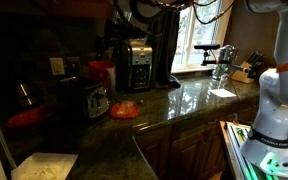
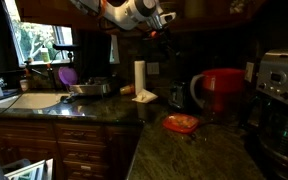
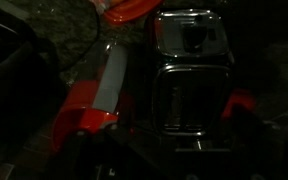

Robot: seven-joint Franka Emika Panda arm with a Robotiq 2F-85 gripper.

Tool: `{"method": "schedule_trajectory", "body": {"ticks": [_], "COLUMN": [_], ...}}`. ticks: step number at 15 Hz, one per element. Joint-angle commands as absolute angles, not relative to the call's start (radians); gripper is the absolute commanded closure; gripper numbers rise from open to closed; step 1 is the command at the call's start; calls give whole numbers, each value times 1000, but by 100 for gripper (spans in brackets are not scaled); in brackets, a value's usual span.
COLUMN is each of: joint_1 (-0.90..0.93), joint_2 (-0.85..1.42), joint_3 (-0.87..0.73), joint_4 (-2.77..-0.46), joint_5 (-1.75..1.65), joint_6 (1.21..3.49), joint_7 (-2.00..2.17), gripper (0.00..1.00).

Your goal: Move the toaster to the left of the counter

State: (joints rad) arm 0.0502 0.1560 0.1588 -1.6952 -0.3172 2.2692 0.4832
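Observation:
The toaster's dark top (image 1: 82,84) (image 3: 191,115), behind its chrome end, is the next place for my gripper to go down to and close on.
The toaster (image 1: 84,98) is low and dark with chrome sides. It stands on the dark granite counter (image 1: 174,105) towards its left end, between red items. In the wrist view the toaster (image 3: 187,85) lies straight below, with its chrome end face at the top and its dark top towards the bottom. My gripper (image 2: 161,19) hangs high above the counter (image 2: 199,150), well clear of the toaster. Its fingers are open. The toaster shows in both exterior views.
A black-and-silver coffee maker (image 1: 135,64) stands right of the toaster, with a flat red item (image 1: 125,110) in front. A red kettle (image 2: 222,90), a paper towel roll (image 2: 140,76), a pan (image 2: 90,88) and the sink (image 2: 29,100) line the counter. Another red item (image 1: 29,118) lies left of the toaster.

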Motion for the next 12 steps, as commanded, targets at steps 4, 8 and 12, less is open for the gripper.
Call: {"method": "schedule_trajectory", "body": {"ticks": [4, 8, 12], "joint_1": [141, 166, 156], "joint_2": [467, 436, 478], "joint_3": [86, 48, 52], "joint_4": [-1345, -1406, -1368], "joint_5": [-295, -295, -263], "joint_6": [2236, 2269, 2323], "joint_7": [360, 379, 354], "gripper": [0, 0, 13]}}
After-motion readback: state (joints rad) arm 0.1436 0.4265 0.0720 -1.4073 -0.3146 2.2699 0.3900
